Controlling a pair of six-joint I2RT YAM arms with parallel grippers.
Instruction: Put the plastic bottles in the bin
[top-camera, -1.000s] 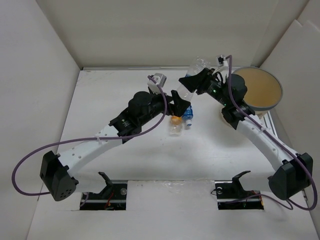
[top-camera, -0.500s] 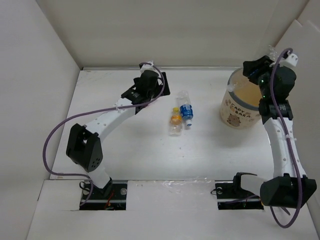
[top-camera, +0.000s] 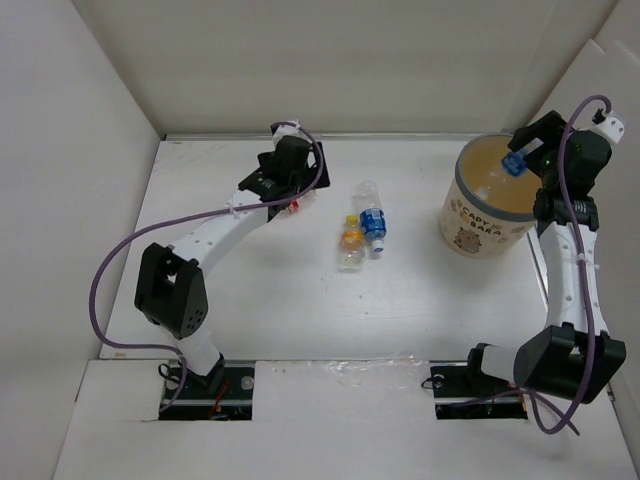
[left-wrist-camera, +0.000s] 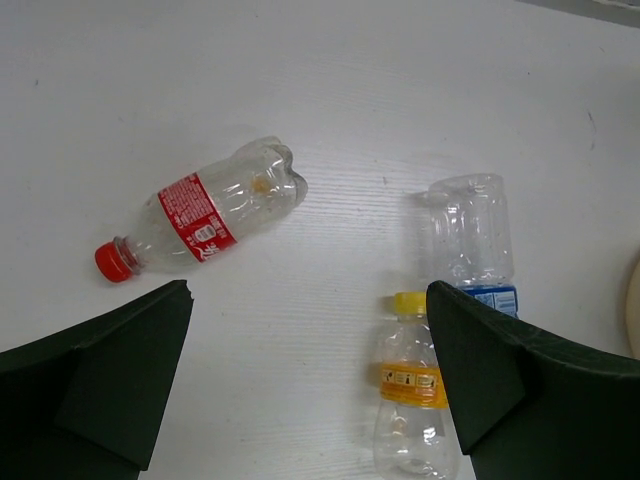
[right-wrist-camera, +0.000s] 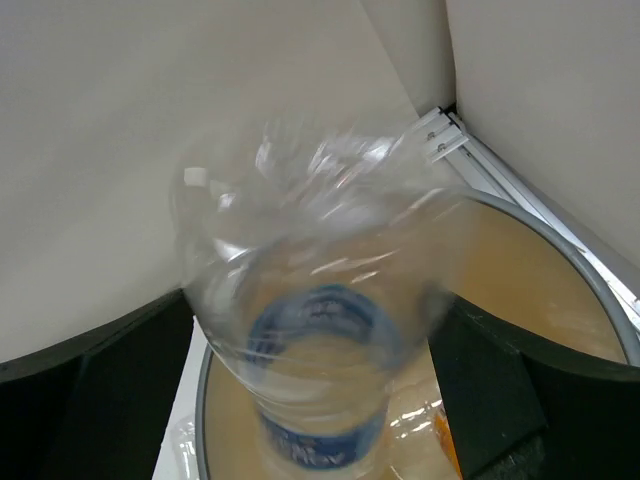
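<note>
My left gripper needs to next close on the clear bottom end (top-camera: 307, 197) (left-wrist-camera: 273, 182) of the red-label bottle, across from the bottle's red cap.
Three plastic bottles lie on the table. One has a red label and cap (left-wrist-camera: 200, 215), one is clear with a blue label (left-wrist-camera: 468, 240) (top-camera: 372, 220), and one has an orange band and yellow cap (left-wrist-camera: 408, 400) (top-camera: 350, 245). My left gripper (left-wrist-camera: 310, 400) (top-camera: 282, 180) hovers open above them, nearest the red-label one. My right gripper (right-wrist-camera: 310, 400) (top-camera: 527, 152) stands open over the bin (top-camera: 490, 205). A blurred blue-label bottle (right-wrist-camera: 320, 330) sits loose between its fingers, above the bin's tan inside. Another bottle lies in the bin (right-wrist-camera: 425, 425).
White walls enclose the table on the left, back and right. The bin stands near the right wall beside a metal rail (right-wrist-camera: 520, 185). Cables loop from both arms.
My right arm carried the blue-label bottle from mid-table to above the bin and opened its jaws. My left arm moved a little to the left, over the red-label bottle.
</note>
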